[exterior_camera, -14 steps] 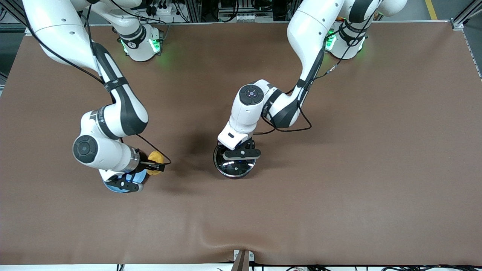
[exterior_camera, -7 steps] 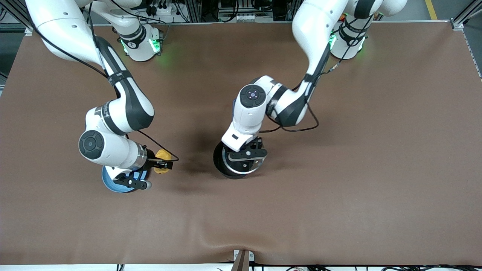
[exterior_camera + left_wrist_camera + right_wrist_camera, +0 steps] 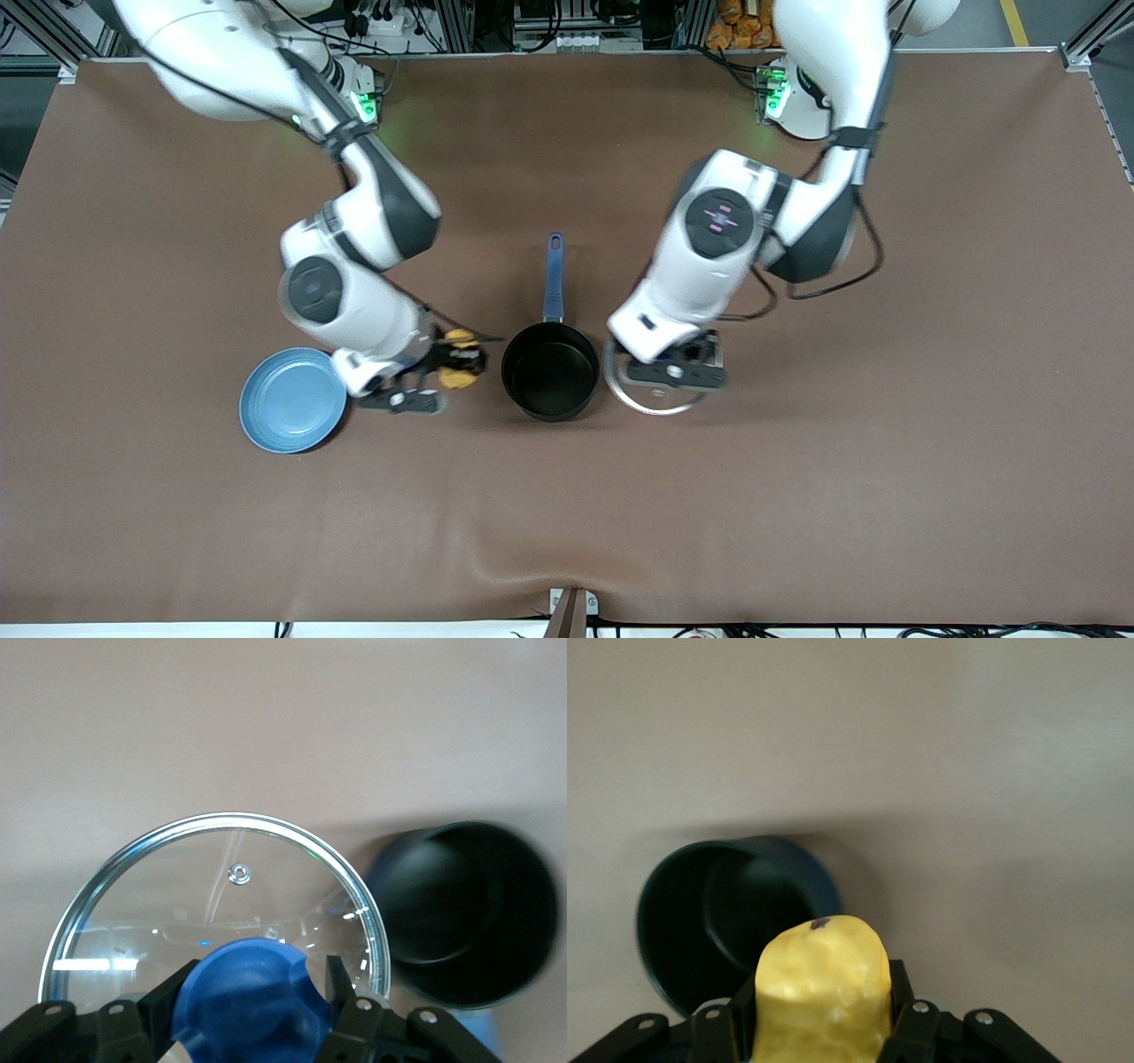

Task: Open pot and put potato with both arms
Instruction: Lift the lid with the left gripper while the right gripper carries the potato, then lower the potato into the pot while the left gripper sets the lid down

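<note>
My left gripper has the glass lid to put down. Next, I set it on the bare brown mat across the pot from the plate [image 3: 789, 361].
The black pot [image 3: 549, 369] stands open mid-table, its blue handle [image 3: 555, 276] pointing toward the robots' bases. It also shows in the left wrist view [image 3: 469, 912] and in the right wrist view [image 3: 726, 917]. My left gripper [image 3: 675, 372] is shut on the blue knob [image 3: 252, 997] of the glass lid [image 3: 651, 394] and holds it in the air beside the pot, toward the left arm's end of the table. My right gripper [image 3: 454, 361] is shut on the yellow potato [image 3: 458, 368], also in the right wrist view [image 3: 822, 988], held beside the pot toward the right arm's end.
A flat light-blue plate [image 3: 292, 412] lies toward the right arm's end of the table, beside the right gripper. The brown table mat [image 3: 797, 496] stretches around the pot. A clamp [image 3: 570, 611] sits at the table edge nearest the front camera.
My left gripper has lifted the lid off the pot and carried it toward the left arm's end. My right gripper has carried the potato from over the plate's edge to beside the pot.
</note>
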You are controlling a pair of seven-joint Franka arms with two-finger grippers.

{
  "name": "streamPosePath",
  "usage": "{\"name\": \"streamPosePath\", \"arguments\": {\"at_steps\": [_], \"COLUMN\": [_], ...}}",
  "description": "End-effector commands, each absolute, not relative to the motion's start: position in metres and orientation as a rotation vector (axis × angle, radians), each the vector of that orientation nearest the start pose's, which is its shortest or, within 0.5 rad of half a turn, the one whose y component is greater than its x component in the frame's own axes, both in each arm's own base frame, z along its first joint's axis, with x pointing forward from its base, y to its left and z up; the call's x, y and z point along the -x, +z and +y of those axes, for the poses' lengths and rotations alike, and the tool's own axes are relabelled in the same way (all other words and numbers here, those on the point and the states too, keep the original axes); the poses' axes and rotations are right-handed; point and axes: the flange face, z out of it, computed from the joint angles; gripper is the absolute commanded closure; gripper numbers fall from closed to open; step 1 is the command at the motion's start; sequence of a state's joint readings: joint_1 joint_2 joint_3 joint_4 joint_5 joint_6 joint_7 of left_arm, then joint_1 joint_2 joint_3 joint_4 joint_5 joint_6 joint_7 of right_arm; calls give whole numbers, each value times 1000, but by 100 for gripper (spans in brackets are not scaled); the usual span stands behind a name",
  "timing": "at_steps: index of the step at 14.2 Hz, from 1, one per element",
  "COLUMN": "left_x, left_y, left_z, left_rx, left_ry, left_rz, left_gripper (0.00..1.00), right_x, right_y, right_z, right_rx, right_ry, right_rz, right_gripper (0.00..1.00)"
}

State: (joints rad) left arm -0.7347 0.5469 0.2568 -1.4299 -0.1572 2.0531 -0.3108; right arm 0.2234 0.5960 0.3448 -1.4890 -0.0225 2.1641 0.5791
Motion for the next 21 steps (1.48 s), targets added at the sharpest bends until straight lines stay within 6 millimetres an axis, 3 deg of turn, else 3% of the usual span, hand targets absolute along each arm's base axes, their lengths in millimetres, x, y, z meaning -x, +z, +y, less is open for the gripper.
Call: {"name": "streamPosePath", "arguments": {"at_steps": [1,5,8,13,15,20,21], "left_x": [-605,-588,-576,-557,-554,-555,-555], "left_y": [399,364,333,282,273,254,249], "left_z": [-300,-217,-168,-141,-135,-128,-128], "left_rx": [3196,3179,3169,3142,3141,3123,3118], "left_ry": [-129,-193,-199,-209,-186,-166,-167], "left_rz": [366,464,444,427,414,433,432], "left_gripper": [100,100,100,100,100,100,100], "right_x": [-628,-623,-619,-610,-610,-609,-609], "right_y": [326,291,248,207,193,184,184], "right_z": [384,440,460,473,473,472,472], "right_rx": [2951,2962,2952,2950,2960,2972,2971], "right_ry": [-103,-176,-235,-231,-260,-259,-259], "right_rz": [51,69,103,128,122,130,139], "right_gripper": [75,77,80,80,80,79,69]}}
